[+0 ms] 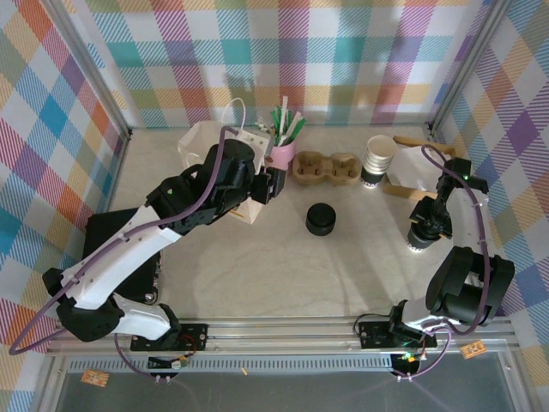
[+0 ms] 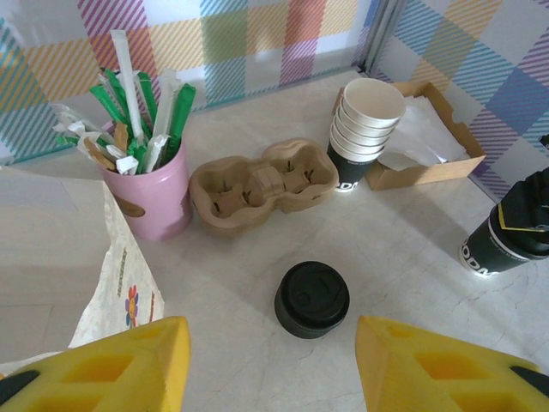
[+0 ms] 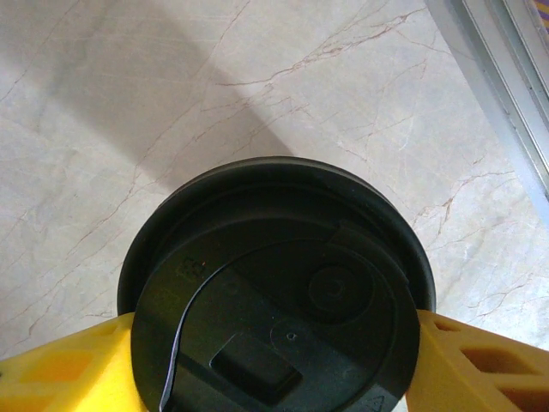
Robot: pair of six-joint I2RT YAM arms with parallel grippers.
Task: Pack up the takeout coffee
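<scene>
Next, I set the takeout coffee down with my right gripper on the bare table [image 1: 431, 250] in front of the cardboard napkin tray.
The takeout coffee [image 1: 419, 237], a paper cup with a black band and a black lid [image 3: 274, 292], is at the right side of the table. In the left wrist view the takeout coffee [image 2: 504, 242] leans a little. My right gripper [image 1: 424, 225] is shut on it from above, and its yellow fingers [image 3: 60, 369] press both sides just under the lid. I cannot tell whether the cup rests on the table. My left gripper [image 1: 274, 184] is open beside the white paper bag [image 1: 196, 142], with nothing between its yellow fingers [image 2: 129, 365].
A squat black lid stack [image 1: 321, 218] stands mid-table. Behind it lie a cardboard cup carrier [image 1: 326, 167], a pink cup of straws and sachets [image 1: 282, 154], a stack of lidless white cups [image 1: 377, 159] and a cardboard napkin tray [image 1: 412, 176].
</scene>
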